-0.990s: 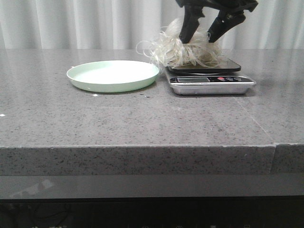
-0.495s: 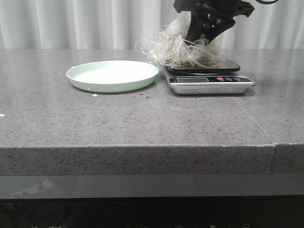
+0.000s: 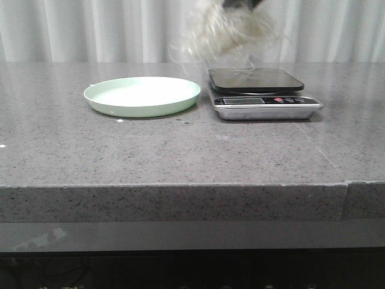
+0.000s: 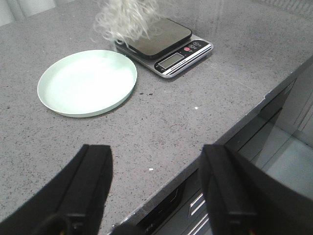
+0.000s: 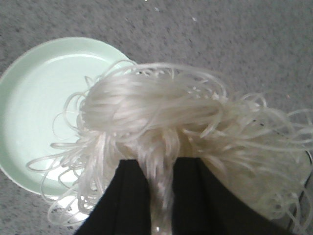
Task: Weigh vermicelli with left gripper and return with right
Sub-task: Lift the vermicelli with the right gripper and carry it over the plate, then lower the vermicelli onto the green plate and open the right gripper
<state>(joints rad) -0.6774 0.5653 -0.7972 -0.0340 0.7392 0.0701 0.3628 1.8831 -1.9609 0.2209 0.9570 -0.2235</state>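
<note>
My right gripper has the vermicelli, which hangs in the air above the scale. It will let go of it in the middle of the pale green plate (image 3: 141, 89) (image 5: 67, 117) beside the scale.
The vermicelli (image 3: 231, 31) hangs as a blurred whitish clump in the air above the scale (image 3: 264, 102), clear of its dark platform. My right gripper (image 5: 164, 196) is shut on it, with strands pinched between the black fingers (image 5: 129, 200) and spilling out over the pale green plate (image 5: 34, 103). In the front view only a dark scrap of that gripper (image 3: 240, 3) shows at the top edge. My left gripper (image 4: 156, 191) stands open and holds nothing, near the table's front edge, well back from the plate (image 4: 88, 81) and the vermicelli (image 4: 124, 19).
The green plate (image 3: 142, 95) sits just left of the scale on the grey stone table (image 3: 180, 150). The scale's display and buttons (image 4: 183, 54) face the front. White curtains hang behind. The table's front edge (image 4: 234, 132) drops to drawers below.
The right gripper closed on the vermicelli and lifted it off the scale platform, up toward the top of the front view. The platform is now bare.
</note>
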